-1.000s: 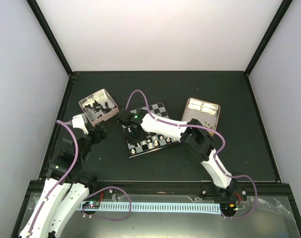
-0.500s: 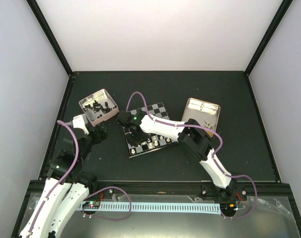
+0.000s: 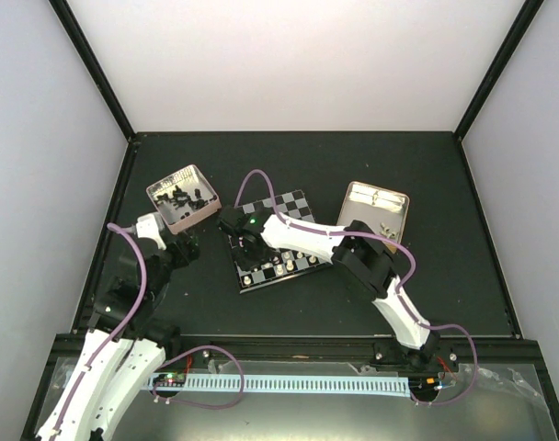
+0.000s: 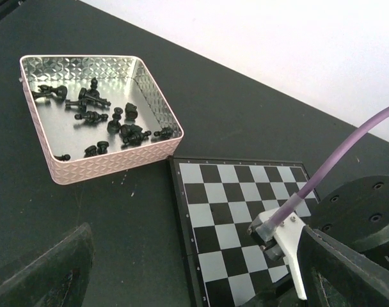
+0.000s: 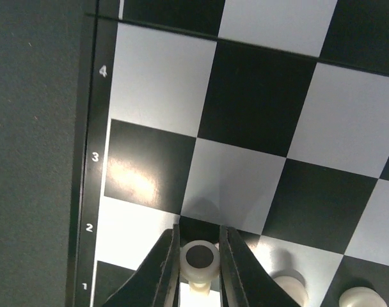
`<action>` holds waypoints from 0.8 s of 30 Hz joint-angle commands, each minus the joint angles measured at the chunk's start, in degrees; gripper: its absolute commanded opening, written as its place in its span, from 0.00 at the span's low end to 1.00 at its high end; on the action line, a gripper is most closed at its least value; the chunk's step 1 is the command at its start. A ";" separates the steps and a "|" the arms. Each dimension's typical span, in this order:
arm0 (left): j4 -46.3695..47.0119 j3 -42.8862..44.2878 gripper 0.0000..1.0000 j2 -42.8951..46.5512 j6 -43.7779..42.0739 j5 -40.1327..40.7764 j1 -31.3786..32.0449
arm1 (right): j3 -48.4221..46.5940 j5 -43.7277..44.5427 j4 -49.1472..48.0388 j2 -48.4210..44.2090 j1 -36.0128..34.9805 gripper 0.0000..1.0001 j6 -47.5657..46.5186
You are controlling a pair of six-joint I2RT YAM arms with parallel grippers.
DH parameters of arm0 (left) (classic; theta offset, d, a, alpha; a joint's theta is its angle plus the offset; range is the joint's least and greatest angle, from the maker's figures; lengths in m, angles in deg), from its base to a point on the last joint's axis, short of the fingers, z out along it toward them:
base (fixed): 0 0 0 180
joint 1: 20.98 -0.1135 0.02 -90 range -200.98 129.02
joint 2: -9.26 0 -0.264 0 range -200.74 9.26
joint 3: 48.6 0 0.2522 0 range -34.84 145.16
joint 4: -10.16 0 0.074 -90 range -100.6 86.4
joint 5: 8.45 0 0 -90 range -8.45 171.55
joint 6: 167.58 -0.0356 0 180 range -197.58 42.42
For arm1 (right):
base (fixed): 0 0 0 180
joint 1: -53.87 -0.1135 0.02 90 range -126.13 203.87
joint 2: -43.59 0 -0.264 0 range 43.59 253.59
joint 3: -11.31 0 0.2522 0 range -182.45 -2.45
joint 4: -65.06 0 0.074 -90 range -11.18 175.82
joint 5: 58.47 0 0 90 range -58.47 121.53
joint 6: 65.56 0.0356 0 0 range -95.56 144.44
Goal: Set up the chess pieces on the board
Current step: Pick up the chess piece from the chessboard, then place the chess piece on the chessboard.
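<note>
I will next close my left gripper on a white chess piece held out between my right gripper's fingers (image 3: 250, 261) above the board.
The board (image 3: 298, 204) lies mid-table, with a few white chess pieces (image 3: 279, 267) along its near edge. My right gripper (image 3: 249, 253) hangs over the board's near left corner. In the right wrist view the right gripper (image 5: 200, 229) is shut on a white chess piece (image 5: 200, 257), which is pinched on both sides near rank 2 of the board (image 5: 258, 102). Two more white pieces (image 5: 290, 288) stand to its right. Black chess pieces (image 4: 92, 102) lie in the pink tray (image 4: 111, 167). My left gripper (image 4: 194, 275) is open and holds nothing, between the tray and the board (image 4: 226, 192).
The pink tray (image 3: 171, 177) stands left of the board, and a tan box (image 3: 346, 204) with a few white pieces stands to its right. The right arm's wrist (image 4: 361, 211) and purple cable reach across the board. White walls edge the table.
The right jaws have closed in onto the white piece, and the right wrist has shifted slightly. The left arm has stayed still and open.
</note>
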 commanded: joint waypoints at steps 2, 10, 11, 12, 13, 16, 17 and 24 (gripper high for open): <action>1.99 -1.59 0.88 1.17 0.21 -3.52 -0.51 | 1.97 0.30 -6.55 -5.84 0.75 0.12 5.32; 13.09 -6.55 0.88 3.03 -3.98 -19.82 -0.45 | 16.50 -11.88 -27.65 -19.69 7.47 0.12 19.30; 15.75 -7.35 0.88 2.90 -4.51 -22.39 -0.43 | 18.95 -14.34 -31.40 -21.27 8.42 0.12 22.53; 17.47 -8.09 0.88 2.61 -4.49 -24.80 -0.42 | 21.37 -16.24 -35.10 -22.83 9.21 0.12 26.01; 19.36 -8.83 0.88 2.15 -4.30 -26.80 -0.42 | 23.50 -18.41 -39.03 -24.02 9.90 0.12 29.40; 24.14 -10.57 0.87 -0.71 -3.02 -32.66 -0.34 | 29.03 -22.68 -49.14 -27.06 11.29 0.12 40.36; 25.48 -10.88 0.87 -1.96 -2.68 -34.74 -0.34 | 30.64 -23.66 -52.07 -27.85 11.62 0.12 43.62; 35.99 -12.57 0.73 -10.66 2.48 -40.05 0.57 | 39.43 -29.72 -68.65 -31.01 12.26 0.11 64.10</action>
